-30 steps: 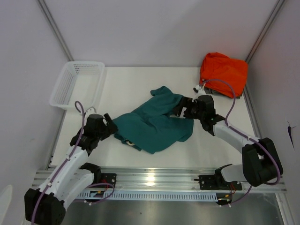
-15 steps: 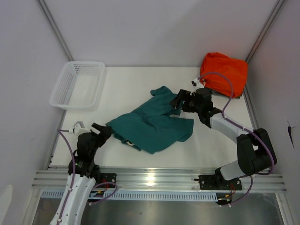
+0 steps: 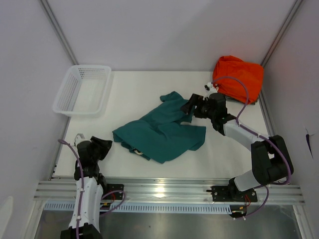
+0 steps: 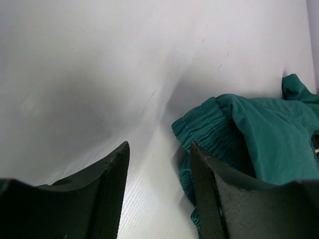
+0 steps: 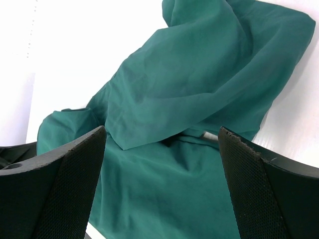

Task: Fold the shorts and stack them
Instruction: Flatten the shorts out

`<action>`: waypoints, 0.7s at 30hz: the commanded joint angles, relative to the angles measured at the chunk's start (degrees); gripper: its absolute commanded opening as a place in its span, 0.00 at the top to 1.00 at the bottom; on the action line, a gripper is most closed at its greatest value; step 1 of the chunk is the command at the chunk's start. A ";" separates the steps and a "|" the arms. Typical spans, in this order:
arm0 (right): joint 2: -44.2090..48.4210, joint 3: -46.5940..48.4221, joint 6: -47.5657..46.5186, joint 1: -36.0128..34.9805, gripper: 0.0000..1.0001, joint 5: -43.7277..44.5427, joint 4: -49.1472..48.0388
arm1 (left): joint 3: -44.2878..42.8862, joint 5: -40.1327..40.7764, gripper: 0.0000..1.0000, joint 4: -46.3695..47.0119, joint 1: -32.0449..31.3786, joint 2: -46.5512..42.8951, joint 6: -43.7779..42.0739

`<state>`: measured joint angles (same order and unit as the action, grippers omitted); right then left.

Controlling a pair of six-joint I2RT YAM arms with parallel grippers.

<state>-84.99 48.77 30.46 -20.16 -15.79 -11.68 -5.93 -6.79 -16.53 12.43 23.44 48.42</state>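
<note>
Next, I move my right gripper to the far end of the shorts' folded leg [image 3: 176, 95], by the small flap toward the back, and close it there.
The teal-green shorts [image 3: 162, 132] lie crumpled in the middle of the white table, one leg folded over toward the back. My left gripper [image 3: 104, 146] is part open and empty, just left of the gathered waistband [image 4: 209, 124], apart from it. My right gripper [image 3: 189, 107] is open and empty above the shorts' far right part; the right wrist view shows the teal cloth [image 5: 199, 99] between its fingers and a bit of white table [image 5: 209, 135] through a gap in the cloth.
A white basket [image 3: 83, 89] stands at the back left. A bright orange folded garment [image 3: 238, 77] lies at the back right corner. A metal rail [image 3: 164, 188] runs along the near edge.
My left arm has pulled back toward the near left and away from the shorts' left edge. My right gripper has shifted slightly back over the shorts.
</note>
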 commanded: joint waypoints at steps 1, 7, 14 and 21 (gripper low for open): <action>-0.70 0.80 0.48 0.56 0.06 -1.43 -2.91 | 1.10 -8.67 0.46 9.22 2.34 2.74 -1.67; -1.23 0.71 0.65 1.00 0.07 -2.75 -3.43 | 2.51 -13.16 0.25 19.08 2.34 6.00 -3.69; -1.41 0.71 1.01 1.27 0.07 -4.07 -4.14 | 1.80 -10.97 0.29 19.96 2.34 8.54 -4.48; -1.32 0.53 1.36 1.53 0.07 -5.48 -4.75 | 1.19 -13.51 0.29 29.27 2.34 20.23 -4.83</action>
<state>-86.24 48.77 31.51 -19.05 -19.92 -13.80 -3.51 -18.13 5.87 14.13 41.06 45.30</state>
